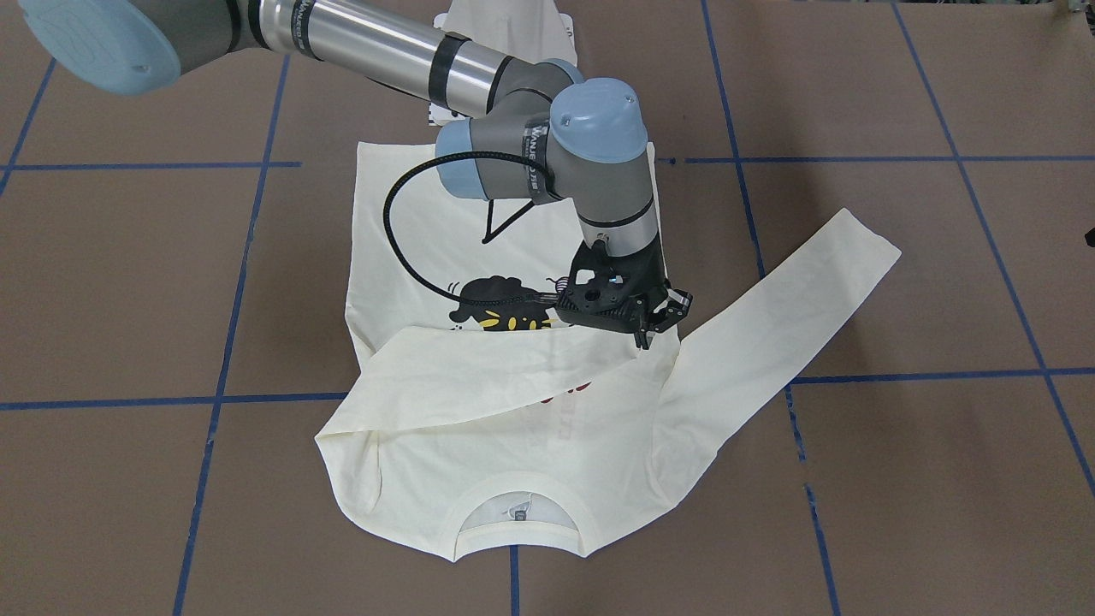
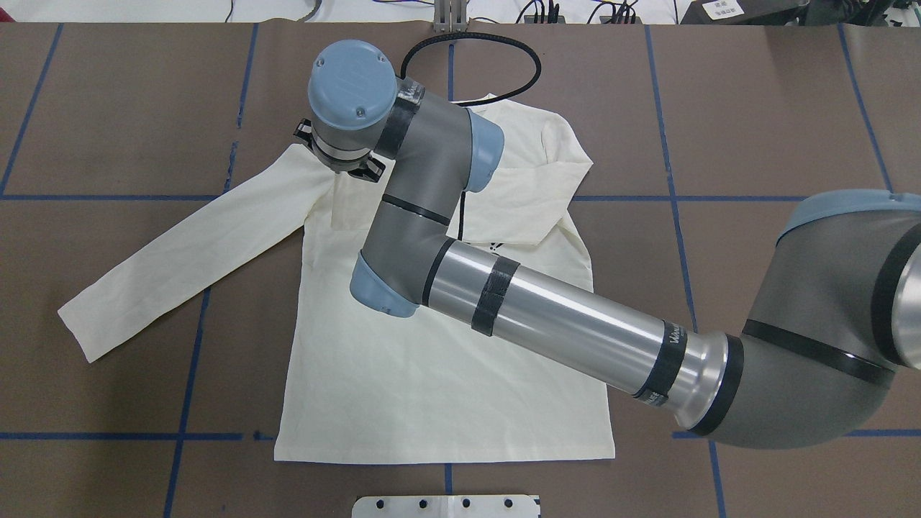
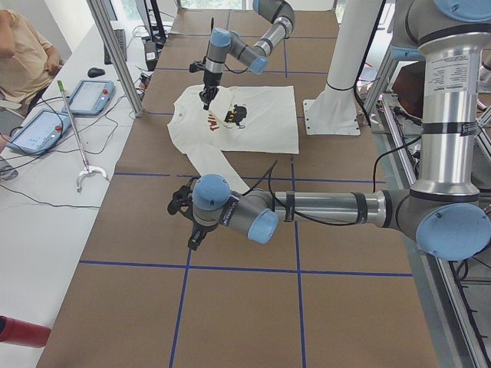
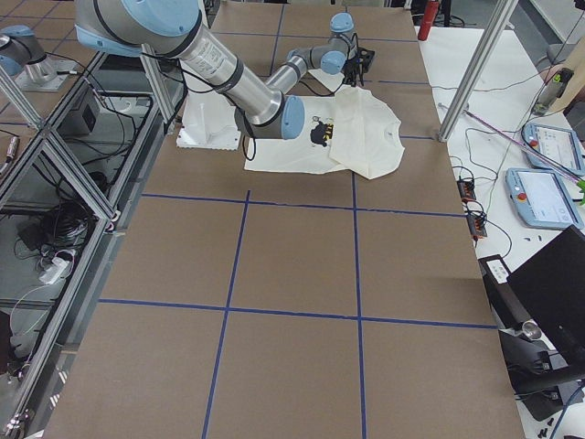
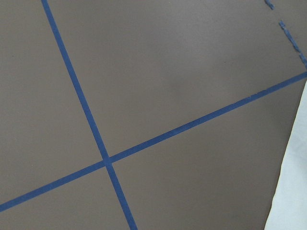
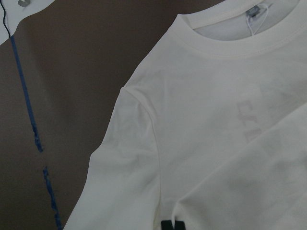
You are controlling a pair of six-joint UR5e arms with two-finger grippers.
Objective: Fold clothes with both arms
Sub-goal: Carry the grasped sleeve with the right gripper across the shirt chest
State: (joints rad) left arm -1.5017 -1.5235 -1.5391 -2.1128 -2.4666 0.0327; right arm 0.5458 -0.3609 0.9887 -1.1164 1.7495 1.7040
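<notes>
The fingers of my left gripper need to go next to the outstretched sleeve's cuff [image 1: 886,245] and close there, near its corner on the shirt's collar side.
The cream long-sleeved shirt [image 1: 513,462] lies flat on the brown table, print side up, collar away from the robot. One sleeve [image 1: 479,368] is folded across the chest and half covers the cat print and red lettering. The other sleeve [image 1: 796,316] stretches out sideways. My right gripper [image 1: 657,325] hovers just over the folded sleeve's cuff, shut and perhaps holding a thin bit of it. The right wrist view shows the collar [image 6: 240,43] and shoulder. My left gripper [image 3: 190,230] hangs by the outstretched sleeve's end; I cannot tell its state. A cloth edge [image 5: 293,191] shows in the left wrist view.
Blue tape lines [image 2: 446,198] grid the brown tabletop. The white pedestal base plate [image 2: 446,506] sits at the robot's side of the shirt hem. A person [image 3: 23,54] sits at a side table with tablets [image 3: 46,130] beyond the far edge.
</notes>
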